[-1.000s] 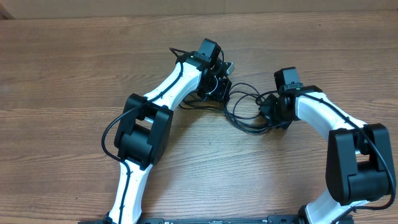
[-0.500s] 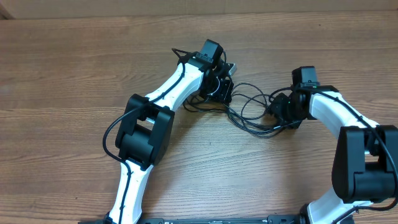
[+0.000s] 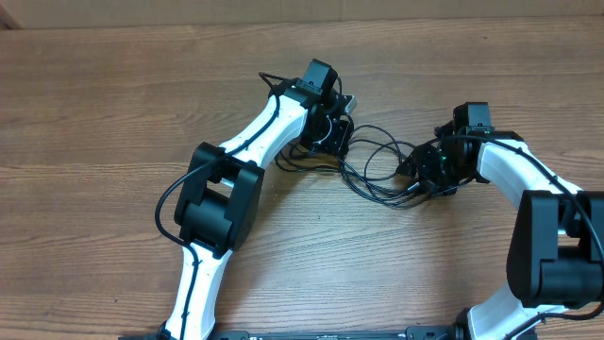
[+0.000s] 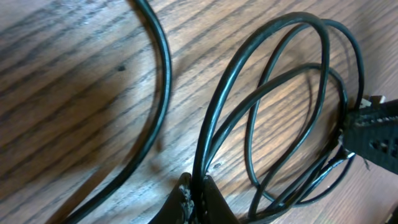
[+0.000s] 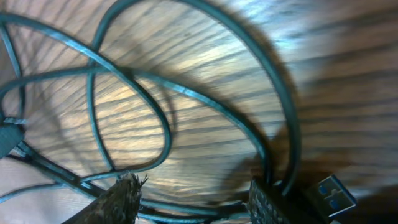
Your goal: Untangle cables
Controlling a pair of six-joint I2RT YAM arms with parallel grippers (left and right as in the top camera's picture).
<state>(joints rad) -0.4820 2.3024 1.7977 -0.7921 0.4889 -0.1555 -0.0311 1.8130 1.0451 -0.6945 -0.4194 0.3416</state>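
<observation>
Several strands of cable run together between my right gripper's fingers, so I will take the piece behind the USB plug (image 5: 333, 195) and separate it from the others.
The cables (image 3: 370, 189) lie in tangled black loops on the wooden table, between my two grippers. My left gripper (image 3: 338, 132) is at their left end. In the left wrist view it (image 4: 199, 183) is shut on two strands of cable (image 4: 207, 134) that rise from between its fingers into wide loops. My right gripper (image 3: 422, 175) is at the right end of the loops. In the right wrist view it (image 5: 194, 186) stands open, and cable strands (image 5: 291, 118) cross the table low between its fingers. A blue-tongued USB plug (image 5: 333, 194) lies just beyond its right finger.
The wooden table (image 3: 113, 113) runs wide to the left and along the front. Each arm's own thicker black cable runs along its white links (image 3: 269, 123). A tip of the right gripper's finger (image 4: 373, 134) shows at the right edge of the left wrist view.
My right gripper has moved to the right and its jaws have opened wider. The cable loops have stretched out to the right with it. The left arm has stayed put, still shut.
</observation>
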